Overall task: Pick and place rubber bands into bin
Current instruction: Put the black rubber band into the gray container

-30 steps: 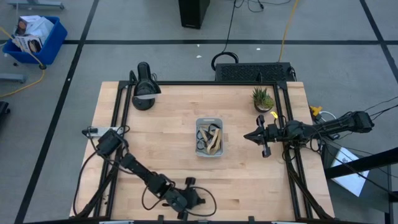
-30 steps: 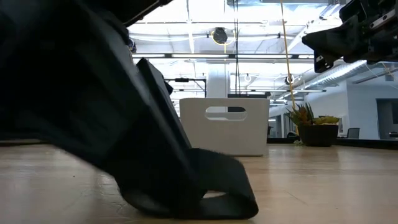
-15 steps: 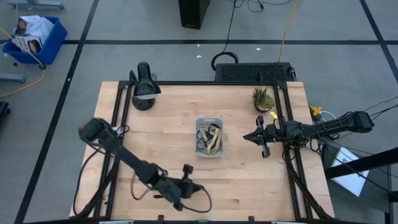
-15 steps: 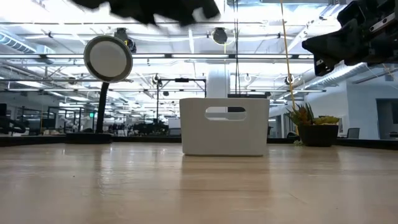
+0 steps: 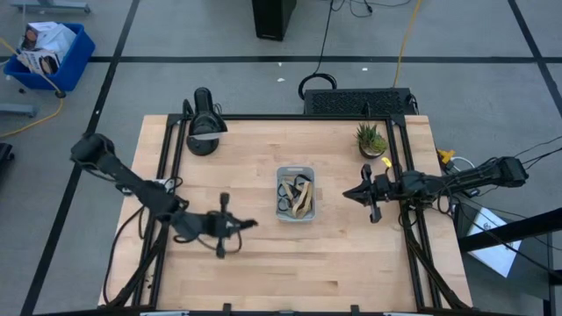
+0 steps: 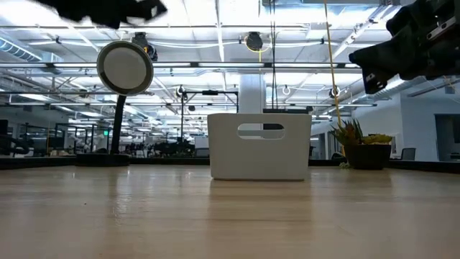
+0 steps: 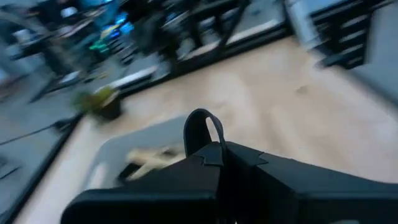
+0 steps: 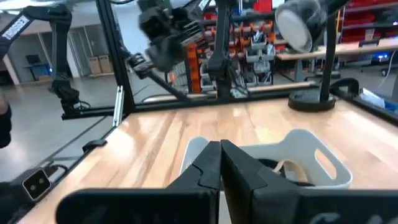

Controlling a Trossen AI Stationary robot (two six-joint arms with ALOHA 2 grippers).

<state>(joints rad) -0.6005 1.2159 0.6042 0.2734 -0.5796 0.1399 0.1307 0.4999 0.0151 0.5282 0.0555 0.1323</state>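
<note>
The robot's left gripper needs to release the dark rubber band in the middle of the bin, over the tan rubber bands (image 5: pixel 297 195) (image 7: pixel 158 165).
The bin (image 5: pixel 295 194) stands at the table's middle with dark and tan rubber bands (image 5: pixel 299 195) lying in it. It also shows in the low view (image 6: pixel 260 146) and the right wrist view (image 8: pixel 311 155). My left gripper (image 5: pixel 251 225) is above the table, left of and a little nearer than the bin, shut on a dark rubber band (image 7: pixel 202 127). My right gripper (image 5: pixel 348 193) hangs above the table right of the bin, shut and empty (image 8: pixel 219 155). My left gripper pinches the dark rubber band between its two shut fingers. A small loop of the band (image 7: pixel 200 121) stands out past the fingertips. The fingers point about level toward the table's right, at the bin. The band is lifted clear of the table.
A black desk lamp (image 5: pixel 204 132) stands at the far left and a small potted plant (image 5: pixel 371 139) at the far right. Bare wood lies around the bin. A large blue crate (image 5: pixel 48 53) sits on the floor, off the table.
My left gripper has risen from the tabletop near the table's near edge and gone toward the far edge and a little left, staying shut. It is now left of the bin, pointing toward it. In the low view it has left the wood and gone up to the top edge.
</note>
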